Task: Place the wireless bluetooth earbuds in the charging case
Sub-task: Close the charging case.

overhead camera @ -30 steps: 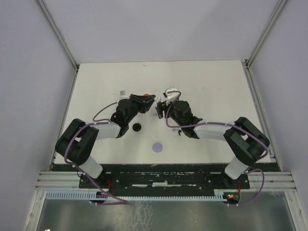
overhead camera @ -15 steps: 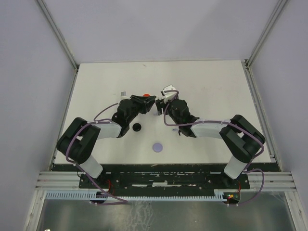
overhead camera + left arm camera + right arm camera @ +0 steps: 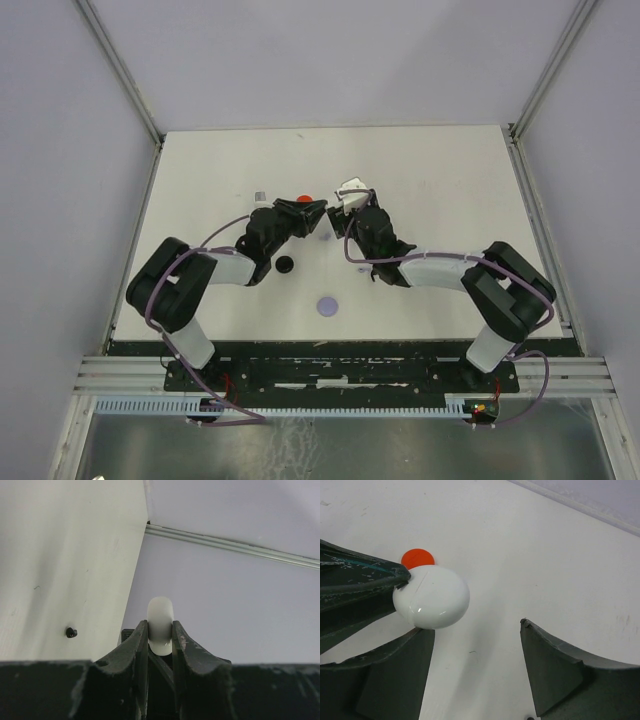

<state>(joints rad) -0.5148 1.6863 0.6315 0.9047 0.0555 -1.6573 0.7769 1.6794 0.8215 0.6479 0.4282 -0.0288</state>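
Observation:
Next, my left gripper lets go of the white charging case on the table (image 3: pixel 358 206) under my right gripper, level with the red disc. The case now hangs above the table.
My left gripper (image 3: pixel 160 625) is shut on the white charging case (image 3: pixel 160 612), a smooth rounded shell seen edge-on between its fingers. In the right wrist view the case (image 3: pixel 432 597) hangs above the table with a thin seam across it, pinched by the left gripper's dark fingers (image 3: pixel 365 580). My right gripper (image 3: pixel 475 627) stands open just in front of the case, its left finger right below it. From above, the left gripper (image 3: pixel 320 213) and the right gripper (image 3: pixel 336 214) meet tip to tip at mid-table. A tiny black bud-like thing (image 3: pixel 71 632) lies on the table.
A red disc (image 3: pixel 302 199) lies just behind the grippers and shows as the red disc (image 3: pixel 417 557) behind the case. A black disc (image 3: pixel 285 264) and a lavender disc (image 3: pixel 327 305) lie nearer the bases. Walls enclose the table.
The left gripper head has edged slightly to the right, and the right one slightly towards the far side. The left grip on the case and the open right jaws are unchanged.

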